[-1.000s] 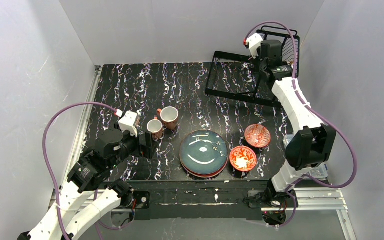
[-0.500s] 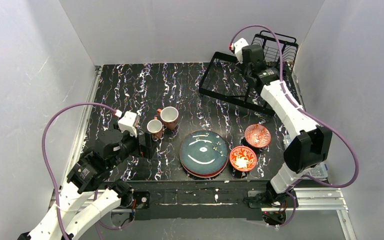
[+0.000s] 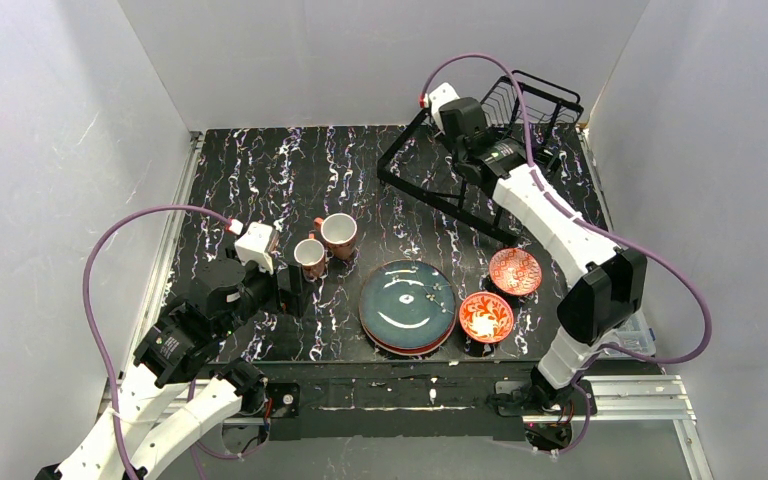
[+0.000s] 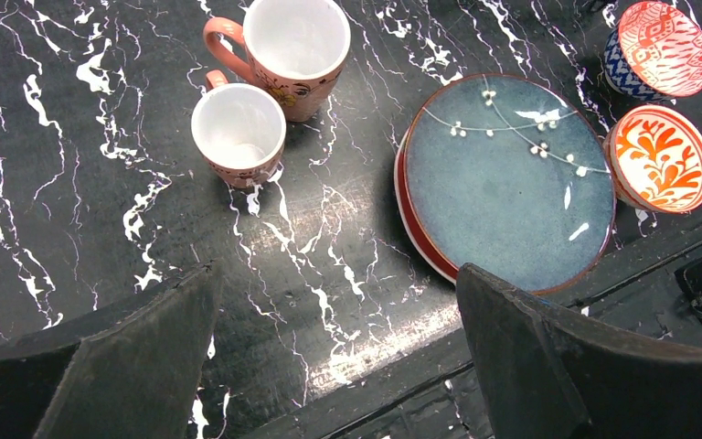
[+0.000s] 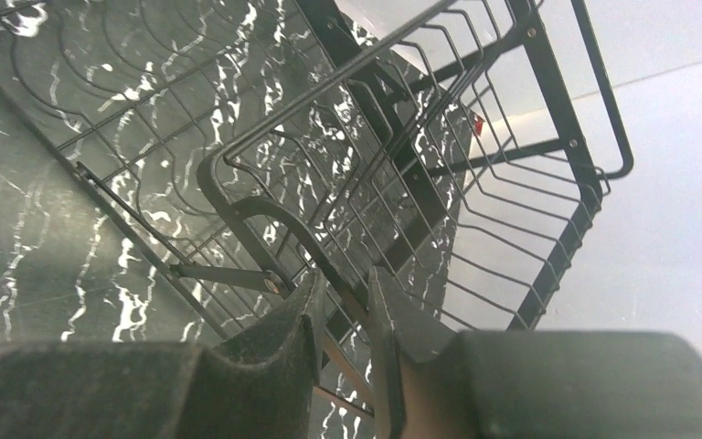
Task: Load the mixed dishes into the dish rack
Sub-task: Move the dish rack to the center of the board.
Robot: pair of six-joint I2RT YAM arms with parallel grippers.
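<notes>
The dish rack still slants and my right gripper pinches its curved inner bar. Next, I open, take the straight outer bar [image 5: 250, 240], and swing the dish rack square.
The black wire dish rack [image 3: 430, 172] stands skewed at the back right of the table. My right gripper [image 3: 484, 150] is shut on a bar of its frame; the right wrist view shows the fingers [image 5: 292, 320] pinching that bar with the rack's grid [image 5: 146, 110] beyond. A dark teal plate [image 3: 408, 305] tops a stack with a red rim showing under it. Two terracotta mugs [image 3: 338, 235] [image 3: 309, 257] stand left of it and two red-patterned bowls [image 3: 515, 271] [image 3: 486, 316] right of it. My left gripper [image 3: 295, 290] is open and empty near the smaller mug [image 4: 238, 133].
A small boxy black wire basket [image 3: 548, 100] sits at the rack's far right end, against the back wall; it also shows in the right wrist view [image 5: 530, 183]. A clear plastic item [image 3: 645, 340] lies on the table's right side. The table's front rail [image 3: 390, 385] runs below the plates.
My right gripper has swung left, dragging and turning the dish rack with it toward the table's middle. The basket shifted a little left. The left arm and the dishes have not moved.
</notes>
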